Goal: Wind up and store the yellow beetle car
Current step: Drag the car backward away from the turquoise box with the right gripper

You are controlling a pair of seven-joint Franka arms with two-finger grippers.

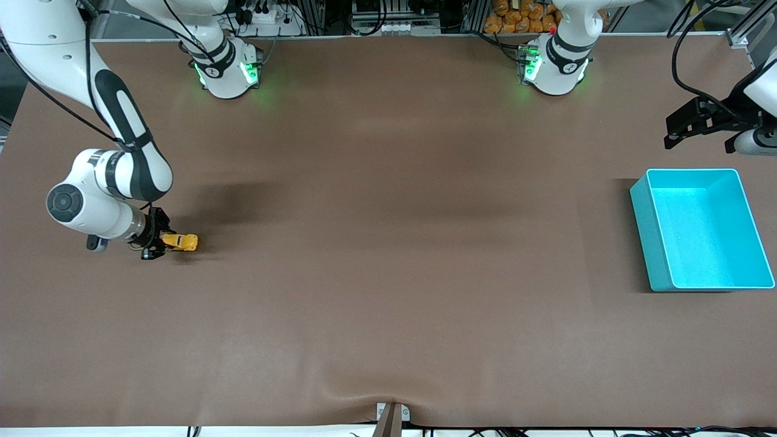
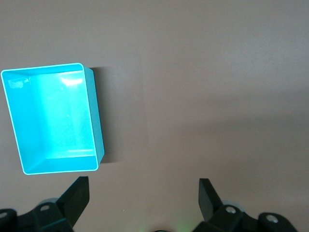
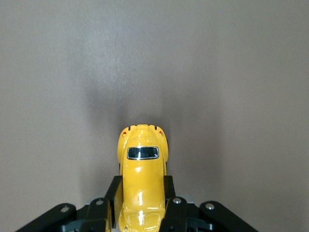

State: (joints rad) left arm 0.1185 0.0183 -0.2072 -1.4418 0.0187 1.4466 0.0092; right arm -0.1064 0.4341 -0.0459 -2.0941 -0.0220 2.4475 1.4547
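Note:
Next, I will drag the yellow beetle car backward over the brown table cloth [image 1: 149, 244], farther from the turquoise box, with my right gripper.
The yellow beetle car [image 1: 182, 241] lies low at the table at the right arm's end, held between my right gripper's [image 1: 159, 241] fingers. In the right wrist view the car [image 3: 142, 169] points away from the wrist, and the black fingers [image 3: 112, 189] press on both its sides. My left gripper [image 1: 698, 124] is open and empty in the air over the table at the left arm's end, beside the teal bin [image 1: 704, 230]. In the left wrist view its fingers [image 2: 77, 193] stand wide apart, and the empty bin [image 2: 53, 118] shows below.
The brown table cloth has a small fold at the front edge [image 1: 391, 403]. The two arm bases [image 1: 227, 67] stand along the table's back edge.

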